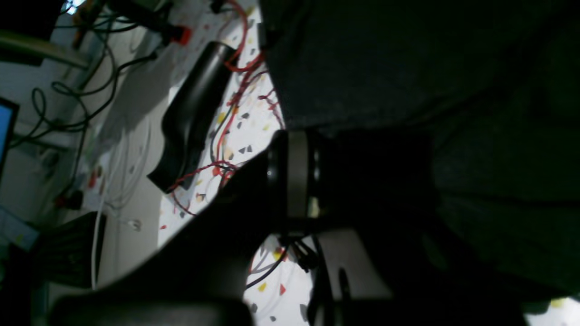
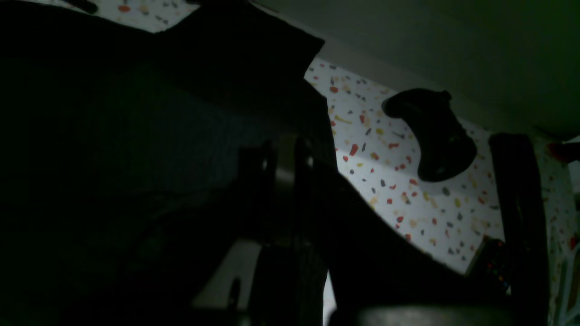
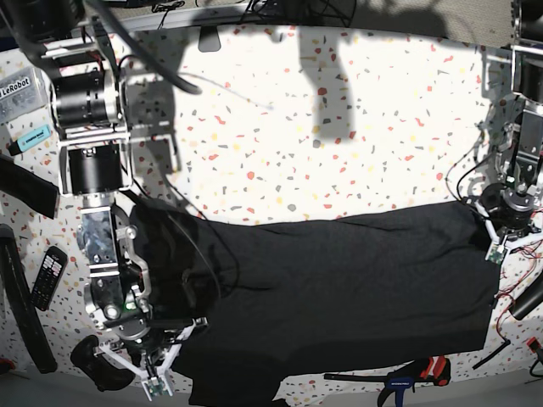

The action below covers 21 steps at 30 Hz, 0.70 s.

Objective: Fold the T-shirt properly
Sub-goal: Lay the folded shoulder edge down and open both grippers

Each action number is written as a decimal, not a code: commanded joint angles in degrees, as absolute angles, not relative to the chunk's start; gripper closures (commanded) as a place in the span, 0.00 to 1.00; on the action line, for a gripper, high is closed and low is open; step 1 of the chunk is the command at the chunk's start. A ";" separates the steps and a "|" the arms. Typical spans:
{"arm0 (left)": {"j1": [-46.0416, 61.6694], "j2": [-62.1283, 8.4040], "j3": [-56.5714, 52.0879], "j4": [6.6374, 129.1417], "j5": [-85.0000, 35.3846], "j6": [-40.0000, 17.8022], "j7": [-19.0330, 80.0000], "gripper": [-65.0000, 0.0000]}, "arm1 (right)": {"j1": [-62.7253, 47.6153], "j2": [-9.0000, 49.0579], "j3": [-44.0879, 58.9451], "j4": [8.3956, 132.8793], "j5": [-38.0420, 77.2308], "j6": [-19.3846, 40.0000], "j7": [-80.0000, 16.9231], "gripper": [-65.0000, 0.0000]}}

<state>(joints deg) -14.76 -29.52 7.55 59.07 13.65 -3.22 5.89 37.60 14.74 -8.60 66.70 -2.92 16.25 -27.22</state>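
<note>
Next, my right gripper takes the T-shirt's edge down. It will put that edge on the dark fabric (image 3: 183,322) (image 2: 285,182) near the black game controller.
The T-shirt (image 3: 339,288) is a large dark fabric band lying across the near half of the speckled table (image 3: 339,127). My left gripper (image 3: 492,246) is at the shirt's far right corner, on its edge. My right gripper (image 3: 153,381) is at the shirt's near left edge, by the table front. The left wrist view shows dark shirt fabric (image 1: 408,68) filling the right side. The right wrist view shows the shirt (image 2: 113,136) filling the left side. Both wrist views are too dark to show how the jaws stand.
A black game controller (image 2: 430,136) lies on the table near the right gripper. A remote control (image 3: 48,275) lies at the left edge. Red wires (image 1: 235,90) and a black tube (image 1: 195,113) sit beside the left gripper. A clamp (image 3: 407,377) grips the front edge.
</note>
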 commanded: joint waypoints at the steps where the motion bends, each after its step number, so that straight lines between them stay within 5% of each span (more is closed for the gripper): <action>1: -16.23 -30.68 7.14 59.75 13.80 -2.46 3.95 1.00 | 40.38 14.90 -8.23 66.83 -3.03 15.44 -25.47 1.00; 11: -16.25 -30.70 7.14 59.75 10.24 -2.46 2.92 1.00 | 44.75 14.92 -8.21 52.88 -3.03 15.44 -25.63 1.00; 21: -16.38 -30.68 7.14 59.57 10.41 -2.39 2.70 1.00 | 44.58 14.87 -8.21 52.69 1.21 18.50 -28.75 1.00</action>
